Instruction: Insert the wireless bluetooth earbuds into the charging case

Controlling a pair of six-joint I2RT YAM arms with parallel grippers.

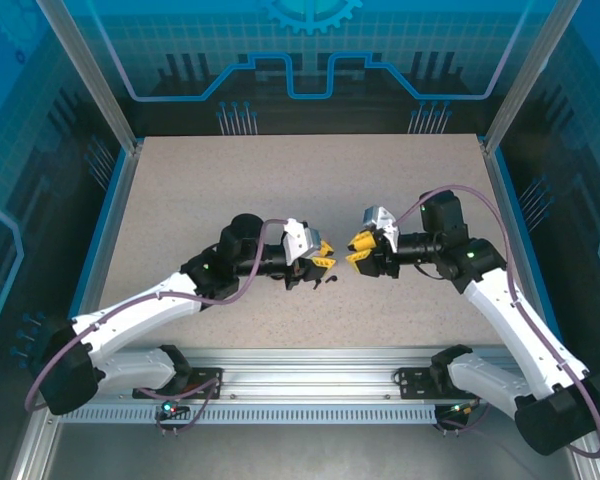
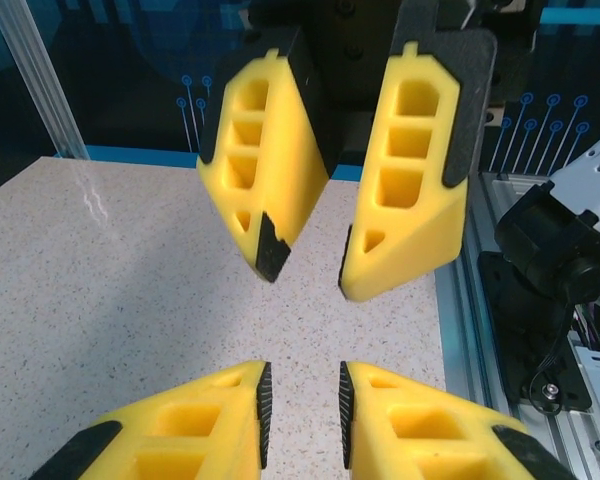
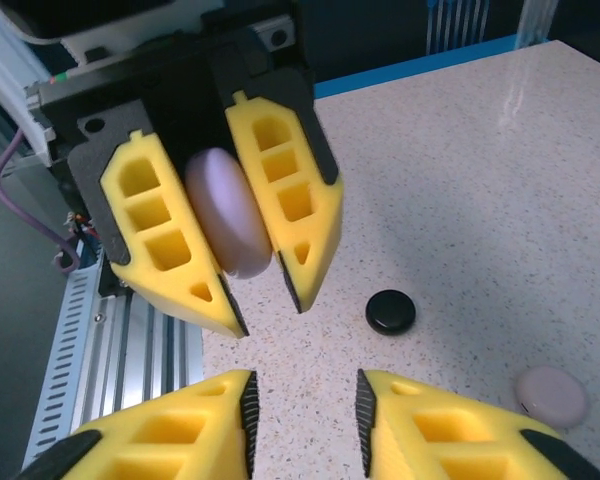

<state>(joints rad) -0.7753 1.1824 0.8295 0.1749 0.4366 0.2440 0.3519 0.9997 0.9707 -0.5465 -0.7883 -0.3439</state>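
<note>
The round lavender charging case will go down from my left gripper onto the speckled table (image 1: 325, 312) between the black earbuds and the aluminium rail.
My left gripper (image 1: 325, 256) (image 3: 270, 312) is shut on a round lavender charging case (image 3: 228, 215), held on edge deep between its yellow fingers. The case lies below the frame in the left wrist view, where its fingertips (image 2: 263, 400) stand apart over bare table. My right gripper (image 1: 355, 250) (image 3: 305, 390) faces it tip to tip a short way off. It is open with nothing between its fingers, as the left wrist view also shows (image 2: 310, 278). Both hover well above the table's middle. The black earbuds lie on the table by my left gripper's tips in the top view.
A closed black round case (image 3: 390, 311) lies on the speckled table (image 1: 280, 180) just beyond the left gripper's tips. A pale pink round case (image 3: 550, 396) lies farther off. The aluminium rail (image 1: 310, 365) runs along the near edge, and glass walls enclose the table.
</note>
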